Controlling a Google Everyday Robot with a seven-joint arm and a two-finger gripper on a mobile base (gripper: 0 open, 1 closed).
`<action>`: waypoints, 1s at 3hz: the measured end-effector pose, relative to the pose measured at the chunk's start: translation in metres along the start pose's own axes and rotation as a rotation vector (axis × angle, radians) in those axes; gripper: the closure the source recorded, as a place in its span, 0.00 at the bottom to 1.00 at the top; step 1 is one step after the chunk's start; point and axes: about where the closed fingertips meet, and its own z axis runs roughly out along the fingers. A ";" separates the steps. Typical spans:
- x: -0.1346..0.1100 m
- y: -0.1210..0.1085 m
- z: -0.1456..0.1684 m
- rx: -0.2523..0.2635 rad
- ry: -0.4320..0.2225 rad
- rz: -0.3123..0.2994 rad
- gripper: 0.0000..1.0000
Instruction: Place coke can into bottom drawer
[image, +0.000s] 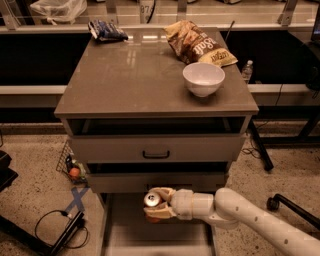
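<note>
Next, my gripper releases the coke can on the bottom of the bottom drawer, nearer the drawer's side bar (145, 236) by the blue tape.
The coke can (151, 200) shows its silver top and is held in my gripper (156, 205), whose tan fingers are closed around it. The white arm reaches in from the lower right. The can hangs over the back part of the bottom drawer (115, 235), a pulled-out grey tray with side rails below the cabinet. The can is above the tray floor, just under the front of the drawer above.
The cabinet top (125, 75) holds a white bowl (203, 78), a brown chip bag (196, 44) and a dark blue packet (106, 30). The middle drawer has a black handle (156, 154). Cables (55, 225) and blue tape lie on the floor at left.
</note>
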 end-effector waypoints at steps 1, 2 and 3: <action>0.023 0.007 0.028 0.008 -0.011 -0.006 1.00; 0.062 0.018 0.056 0.012 -0.013 -0.053 1.00; 0.111 0.021 0.078 -0.004 -0.014 -0.079 1.00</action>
